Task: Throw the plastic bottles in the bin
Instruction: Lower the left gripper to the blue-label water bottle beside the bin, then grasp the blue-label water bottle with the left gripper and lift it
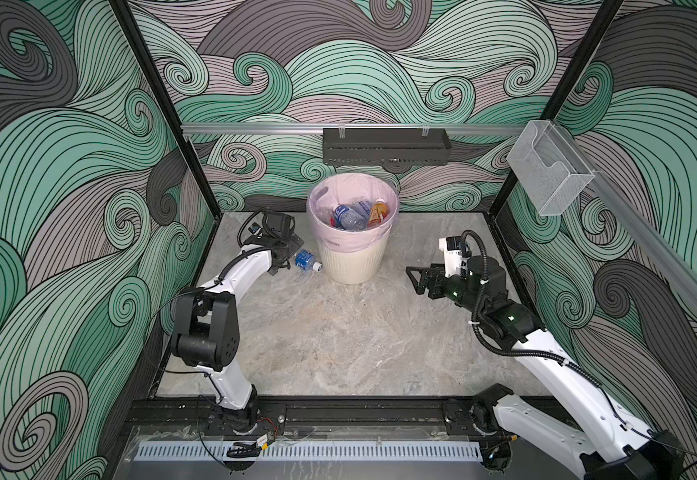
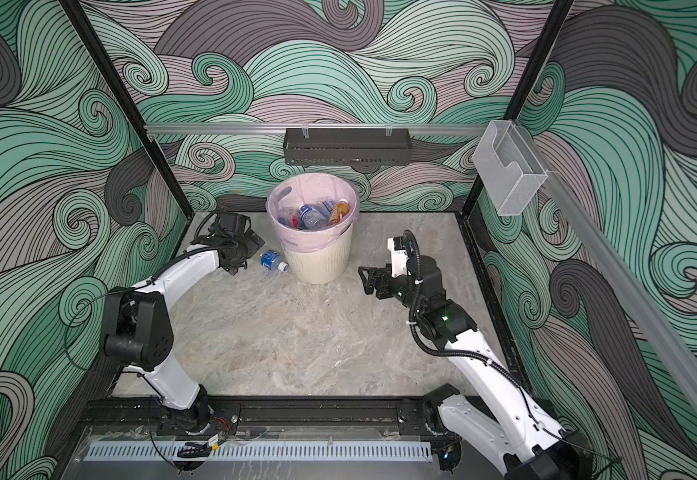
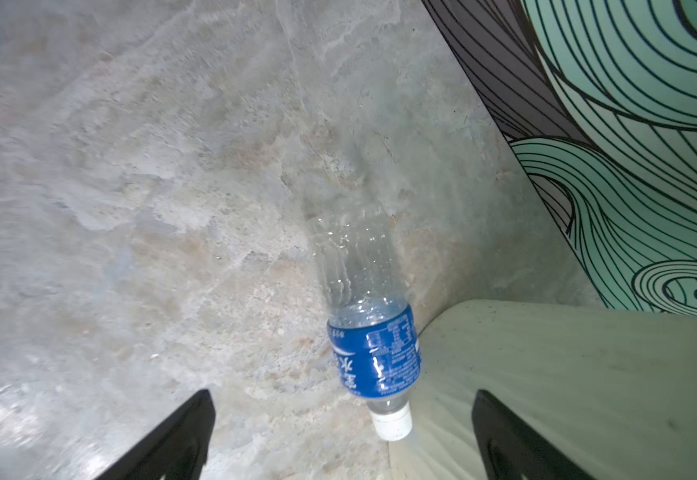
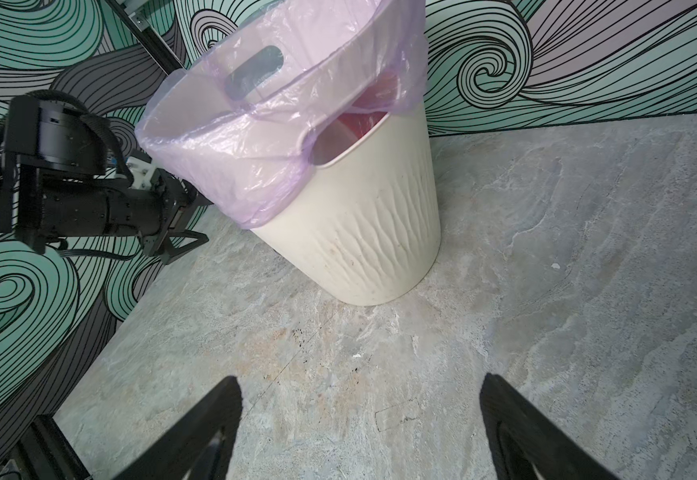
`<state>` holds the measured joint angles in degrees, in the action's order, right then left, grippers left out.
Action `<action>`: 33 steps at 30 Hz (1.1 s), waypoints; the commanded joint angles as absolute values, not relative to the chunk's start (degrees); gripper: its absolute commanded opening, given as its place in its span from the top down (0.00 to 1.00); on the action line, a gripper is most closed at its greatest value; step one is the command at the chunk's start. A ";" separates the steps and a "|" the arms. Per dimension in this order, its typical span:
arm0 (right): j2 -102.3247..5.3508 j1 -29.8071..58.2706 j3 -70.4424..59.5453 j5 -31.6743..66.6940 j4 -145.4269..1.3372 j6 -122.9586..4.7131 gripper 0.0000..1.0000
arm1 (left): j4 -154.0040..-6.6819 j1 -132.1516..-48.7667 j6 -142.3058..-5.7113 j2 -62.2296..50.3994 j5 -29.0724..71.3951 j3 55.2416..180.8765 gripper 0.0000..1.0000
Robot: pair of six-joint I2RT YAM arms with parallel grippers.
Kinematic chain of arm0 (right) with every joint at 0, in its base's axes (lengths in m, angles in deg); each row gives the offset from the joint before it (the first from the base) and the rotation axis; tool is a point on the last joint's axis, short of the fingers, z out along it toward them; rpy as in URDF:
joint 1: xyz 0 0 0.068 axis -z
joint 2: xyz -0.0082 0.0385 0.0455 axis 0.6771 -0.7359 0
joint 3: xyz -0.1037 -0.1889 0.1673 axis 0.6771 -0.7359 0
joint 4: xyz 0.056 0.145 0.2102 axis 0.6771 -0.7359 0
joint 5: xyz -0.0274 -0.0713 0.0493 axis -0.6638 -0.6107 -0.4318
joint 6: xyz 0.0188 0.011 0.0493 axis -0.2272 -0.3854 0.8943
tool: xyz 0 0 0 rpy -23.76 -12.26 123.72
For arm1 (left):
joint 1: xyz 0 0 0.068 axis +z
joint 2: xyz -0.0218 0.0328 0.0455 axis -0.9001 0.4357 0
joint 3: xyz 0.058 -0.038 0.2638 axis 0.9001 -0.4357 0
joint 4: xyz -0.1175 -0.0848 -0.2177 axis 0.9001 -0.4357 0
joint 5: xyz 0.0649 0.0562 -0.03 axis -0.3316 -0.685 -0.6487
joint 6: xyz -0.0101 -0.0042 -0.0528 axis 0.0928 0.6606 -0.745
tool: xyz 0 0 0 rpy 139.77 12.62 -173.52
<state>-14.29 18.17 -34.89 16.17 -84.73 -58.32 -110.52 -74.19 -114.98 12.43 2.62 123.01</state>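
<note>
The robot's left gripper needs to close on the blue label (image 1: 305, 259) (image 3: 375, 352) around the middle of the clear bottle that lies next to the bin.
The cream ribbed bin (image 1: 353, 262) (image 2: 322, 266) with a pink bag stands at the back middle of the floor and holds several plastic bottles (image 1: 353, 216) (image 2: 315, 214). One clear bottle with a blue label (image 1: 307, 260) (image 2: 274, 260) lies on the floor, its white cap against the bin's left side. My left gripper (image 1: 279, 268) (image 3: 342, 399) hovers open just left of this bottle (image 3: 374, 357), not touching it, with one finger over the bin wall (image 3: 567, 374). My right gripper (image 1: 413, 279) (image 4: 359, 378) is open and empty, right of the bin (image 4: 363, 241) and pointing at it.
A black tray (image 1: 386, 146) hangs on the rear rail above the bin. A clear box (image 1: 548, 174) is mounted on the right wall. Patterned walls enclose the marble floor (image 1: 338, 332) on three sides, and a black rail (image 1: 338, 411) runs along the front.
</note>
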 commanded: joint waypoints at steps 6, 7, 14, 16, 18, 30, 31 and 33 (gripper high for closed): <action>-12.05 18.39 -35.93 16.38 -85.80 -57.77 0.10 | -108.49 -71.42 -120.11 21.99 10.86 128.48 0.02; -11.56 18.37 -36.14 16.19 -86.06 -57.90 0.10 | -108.38 -71.38 -119.52 22.79 11.19 129.07 0.02; -10.18 18.36 -37.35 15.88 -86.87 -57.42 0.08 | -110.13 -71.28 -115.57 27.36 12.03 133.57 0.03; -10.15 18.36 -37.41 15.98 -86.74 -56.98 0.08 | -109.82 -71.03 -116.00 28.63 13.19 133.57 0.03; -9.95 18.36 -37.57 16.02 -86.51 -56.78 0.07 | -109.70 -70.94 -116.33 29.68 14.00 133.36 0.04; -9.64 18.36 -37.50 15.72 -87.62 -57.42 0.05 | -106.39 -70.50 -115.81 29.78 16.11 126.90 0.09; -9.64 18.36 -37.57 15.75 -87.49 -57.36 0.05 | -106.01 -70.37 -115.60 29.45 16.41 125.95 0.11; -9.64 18.36 -37.62 15.67 -87.57 -57.31 0.05 | -104.91 -70.26 -114.91 27.99 16.39 123.23 0.14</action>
<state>-10.42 18.17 -36.86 16.30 -87.66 -57.51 -104.84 -70.91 -116.06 29.02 15.67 126.48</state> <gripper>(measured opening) 0.953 0.870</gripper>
